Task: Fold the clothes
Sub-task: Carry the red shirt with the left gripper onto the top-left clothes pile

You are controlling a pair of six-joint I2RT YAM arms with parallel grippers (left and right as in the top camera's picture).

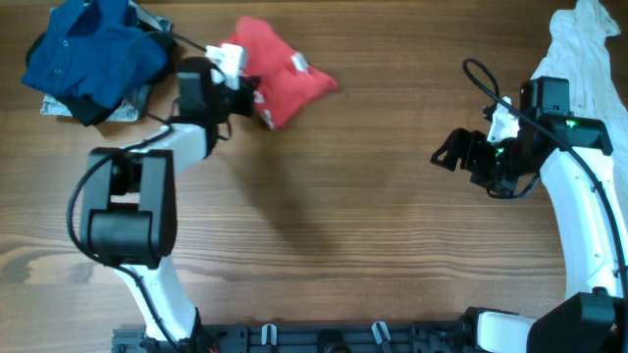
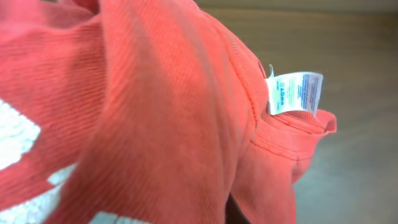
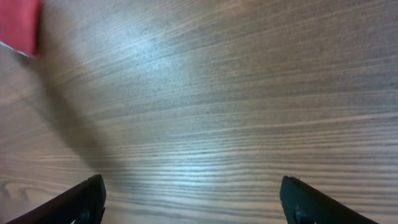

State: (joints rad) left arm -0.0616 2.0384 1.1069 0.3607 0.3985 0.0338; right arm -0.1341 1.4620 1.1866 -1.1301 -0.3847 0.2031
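Observation:
Next, I need to carry the red T-shirt over to the pile with my left gripper, so that it can be left on top of the heaped blue collared shirt (image 1: 102,41); it's too early to let go.
The red T-shirt (image 1: 285,74) hangs bunched from my left gripper over the back of the table, left of centre. My left gripper (image 1: 243,86) is at its left edge, shut on the red cloth. Red fabric (image 2: 155,112) with white lettering fills the left wrist view and hides the jaws; the white neck label (image 2: 295,93) sticks up at the right. The blue collared shirt (image 1: 93,54) is heaped at the back left. The white garment (image 1: 589,49) lies at the back right corner. My right gripper (image 1: 446,152) hangs open over bare wood (image 3: 193,202), with a corner of the red T-shirt (image 3: 18,25) far off.
A dark piece and a grey patterned cloth (image 1: 128,106) stick out from under the blue shirt. The wooden table (image 1: 343,226) spreads between the two arms. The right arm's cable (image 1: 486,83) loops above its wrist. A black rail (image 1: 324,338) runs along the front edge.

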